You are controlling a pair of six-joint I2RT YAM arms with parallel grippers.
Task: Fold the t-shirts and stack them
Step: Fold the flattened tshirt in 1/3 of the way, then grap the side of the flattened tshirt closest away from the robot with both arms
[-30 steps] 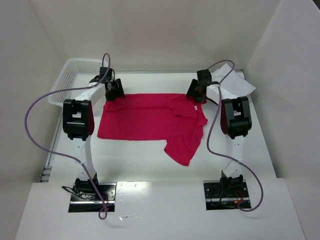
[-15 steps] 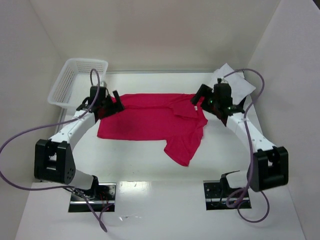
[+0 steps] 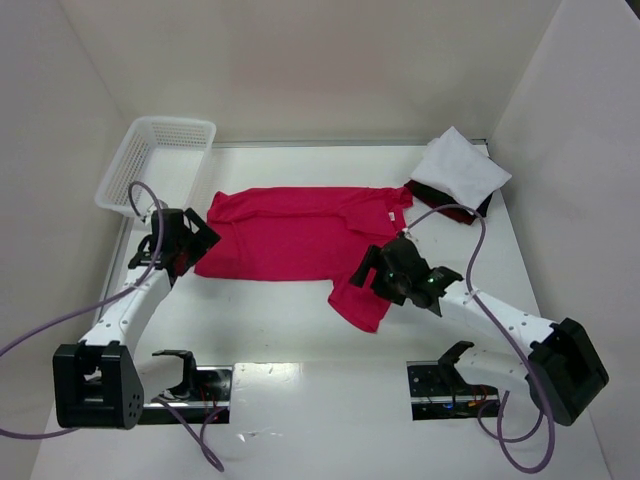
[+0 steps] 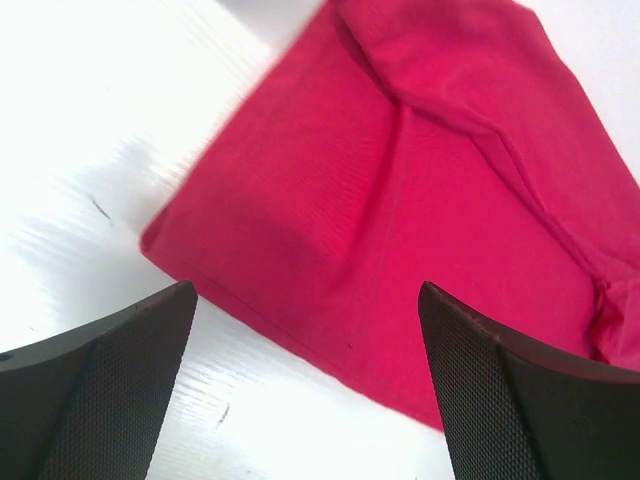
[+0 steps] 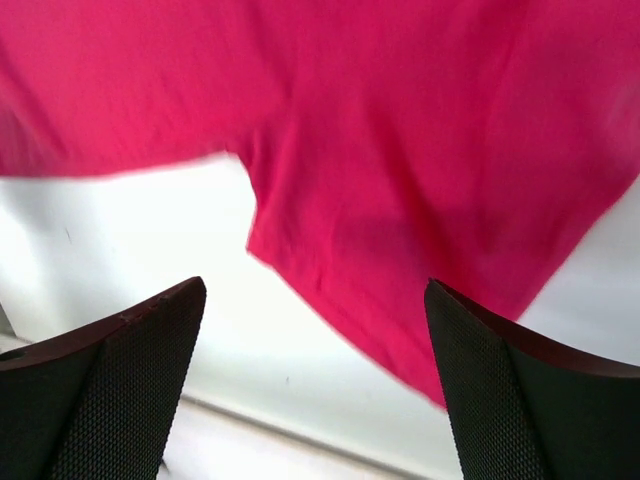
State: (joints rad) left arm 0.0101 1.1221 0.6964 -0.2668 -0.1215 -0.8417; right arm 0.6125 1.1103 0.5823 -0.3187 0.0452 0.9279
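Note:
I will next close my left gripper on the near corner [image 3: 199,274] [image 4: 154,243] of the crimson red t-shirt, at the end that is by the white mesh basket.
The crimson red t-shirt [image 3: 300,232] lies spread on the table, one sleeve hanging toward the near side. It fills the left wrist view [image 4: 420,210] and the right wrist view [image 5: 400,130]. A folded white t-shirt [image 3: 458,168] lies on a dark maroon-black t-shirt [image 3: 450,211] at the back right. My left gripper [image 3: 205,237] is open and empty at the shirt's left edge. My right gripper [image 3: 368,272] is open and empty over the hanging sleeve.
A white mesh basket [image 3: 150,160] stands at the back left corner. White walls enclose the table on three sides. Purple cables loop from both arms.
Both arms have pulled back from the shirt's far edge toward the near side. The left gripper now sits at the shirt's left edge, the right over the sleeve. The shirt lies released.

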